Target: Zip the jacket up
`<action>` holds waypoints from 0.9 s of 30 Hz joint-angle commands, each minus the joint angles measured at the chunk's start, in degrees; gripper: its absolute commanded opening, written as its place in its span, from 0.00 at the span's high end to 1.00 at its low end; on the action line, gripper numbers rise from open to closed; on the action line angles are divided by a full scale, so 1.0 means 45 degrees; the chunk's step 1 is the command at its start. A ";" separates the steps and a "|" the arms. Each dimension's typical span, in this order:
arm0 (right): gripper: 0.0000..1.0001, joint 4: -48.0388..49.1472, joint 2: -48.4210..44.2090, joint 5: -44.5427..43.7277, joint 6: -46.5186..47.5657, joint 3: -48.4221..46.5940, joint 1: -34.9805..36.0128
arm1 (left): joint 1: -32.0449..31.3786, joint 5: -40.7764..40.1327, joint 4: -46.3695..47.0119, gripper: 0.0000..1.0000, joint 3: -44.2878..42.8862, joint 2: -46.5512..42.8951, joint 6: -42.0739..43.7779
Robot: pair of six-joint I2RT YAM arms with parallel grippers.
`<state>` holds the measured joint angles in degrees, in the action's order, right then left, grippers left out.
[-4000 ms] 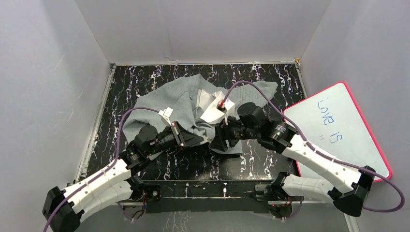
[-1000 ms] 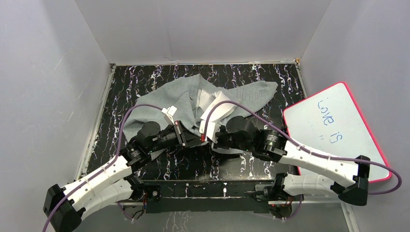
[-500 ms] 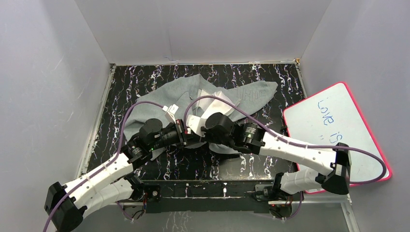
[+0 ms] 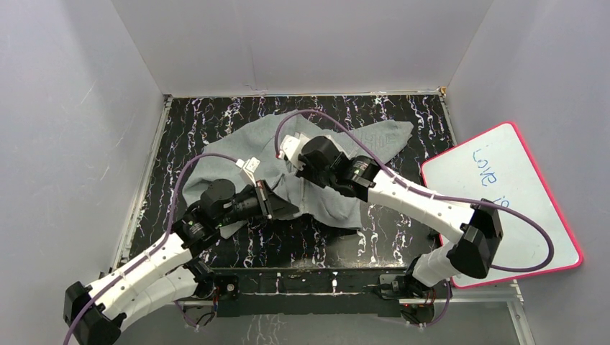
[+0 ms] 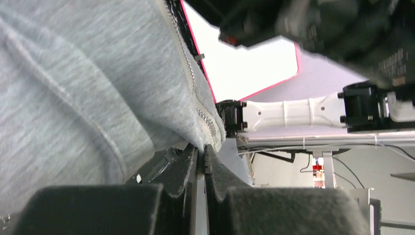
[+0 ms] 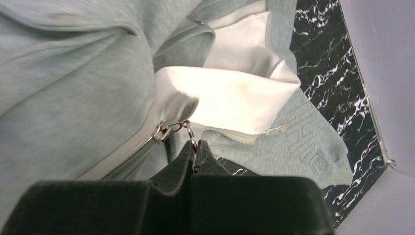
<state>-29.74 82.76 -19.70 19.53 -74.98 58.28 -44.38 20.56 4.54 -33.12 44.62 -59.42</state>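
The robot's left gripper holds the bottom hem, far below the slider, so it should grip the closed zipper nearer to the slider (image 6: 131, 159) before the right gripper pulls further.
The light grey fleece jacket (image 4: 252, 144) lies crumpled in the middle of the black marbled table, white lining (image 6: 235, 93) showing near its collar. My left gripper (image 4: 277, 205) is shut on the jacket's bottom hem beside the zipper teeth (image 5: 188, 73), at the near edge of the cloth. My right gripper (image 4: 296, 167) is shut on the metal zipper pull (image 6: 192, 137), further up the jacket's front. The slider (image 6: 161, 131) sits at the top of a closed stretch of zipper, just below the white lining. Embossed lettering (image 6: 306, 147) shows on one sleeve.
A whiteboard with a pink rim (image 4: 503, 194) leans at the right of the table, with blue writing on it. Grey walls enclose the table on three sides. Purple cables (image 4: 338, 129) arc over both arms.
My right gripper has travelled up the jacket away from the left gripper, pulling the zipper pull along; the front below it now lies closed. The left gripper has held its place on the hem.
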 commanded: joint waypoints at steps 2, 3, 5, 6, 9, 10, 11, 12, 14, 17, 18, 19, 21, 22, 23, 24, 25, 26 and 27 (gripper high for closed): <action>1.00 0.1422 0.0453 -0.1128 -0.0489 -0.1166 -0.1517 | -0.0349 0.2095 -0.1972 1.00 -0.0104 -0.1323 0.0243; 1.00 0.1455 0.0524 -0.1197 -0.0497 -0.1228 -0.1647 | -0.0352 0.2085 -0.2264 1.00 -0.0176 -0.1510 0.0309; 1.00 0.1453 0.0685 -0.1306 -0.0572 -0.1350 -0.1925 | -0.0353 0.2019 -0.2962 1.00 -0.0341 -0.1886 0.0472; 1.00 0.1452 0.0731 -0.1333 -0.0614 -0.1422 -0.2096 | -0.0346 0.2008 -0.3347 1.00 -0.0478 -0.2079 0.0531; 1.00 0.1418 0.0826 -0.1517 -0.0658 -0.1555 -0.2428 | -0.0347 0.1771 -0.4433 1.00 -0.0827 -0.2709 0.0584; 1.00 0.1404 0.0827 -0.1554 -0.0625 -0.1621 -0.2469 | -0.0352 0.1608 -0.4805 1.00 -0.0972 -0.2921 0.0579; 1.00 0.1395 0.0800 -0.1565 -0.0587 -0.1685 -0.2491 | -0.0338 0.1375 -0.5257 1.00 -0.1173 -0.3230 0.0622; 1.00 0.1376 0.0748 -0.1486 -0.0546 -0.1754 -0.2489 | -0.0351 0.1143 -0.5709 1.00 -0.1374 -0.3426 0.0696; 1.00 0.1378 0.0567 -0.1285 -0.0550 -0.1783 -0.2483 | -0.0327 0.0490 -0.6743 0.94 -0.1878 -0.3704 0.0860; 1.00 0.1237 0.0306 -0.0815 -0.0842 -0.1742 -0.2474 | -0.0352 -0.0473 -0.7821 0.83 -0.2638 -0.3768 0.1210; 1.00 0.1210 0.0186 -0.0638 -0.0936 -0.1676 -0.2465 | -0.0352 -0.0843 -0.8119 0.79 -0.2922 -0.3722 0.1317; 1.00 0.1190 0.0083 -0.0504 -0.1029 -0.1614 -0.2422 | -0.0343 -0.1234 -0.8474 0.74 -0.3207 -0.3644 0.1457; 1.00 0.1160 -0.0159 -0.0336 -0.1101 -0.1465 -0.2238 | -0.0340 -0.2153 -0.9086 0.66 -0.3883 -0.3431 0.1800; 1.00 0.1118 -0.0258 -0.0285 -0.1164 -0.1382 -0.2140 | -0.0351 -0.2486 -0.9344 0.63 -0.4198 -0.3287 0.2018; 1.00 0.1056 -0.0361 -0.0174 -0.1218 -0.1349 -0.2047 | -0.0352 -0.2794 -0.9557 0.59 -0.4629 -0.3135 0.2231; 1.00 0.0968 -0.0422 -0.0075 -0.1286 -0.1331 -0.1935 | -0.0338 -0.3057 -0.9730 0.55 -0.4912 -0.2952 0.2445; 1.00 0.0869 -0.0481 -0.0048 -0.1397 -0.1344 -0.1823 | -0.0338 -0.3224 -0.9813 0.51 -0.5142 -0.2776 0.2672; 1.00 0.0776 -0.0523 -0.0022 -0.1474 -0.1362 -0.1707 | -0.0351 -0.3323 -0.9850 0.47 -0.5352 -0.2571 0.2889; 1.00 0.0679 -0.0579 -0.0022 -0.1538 -0.1382 -0.1553 | -0.0345 -0.3333 -0.9855 0.43 -0.5488 -0.2318 0.3086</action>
<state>-28.38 84.01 -20.12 14.87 -79.50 49.19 -45.60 10.17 -35.46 -53.89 31.03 -50.68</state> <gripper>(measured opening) 0.019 0.514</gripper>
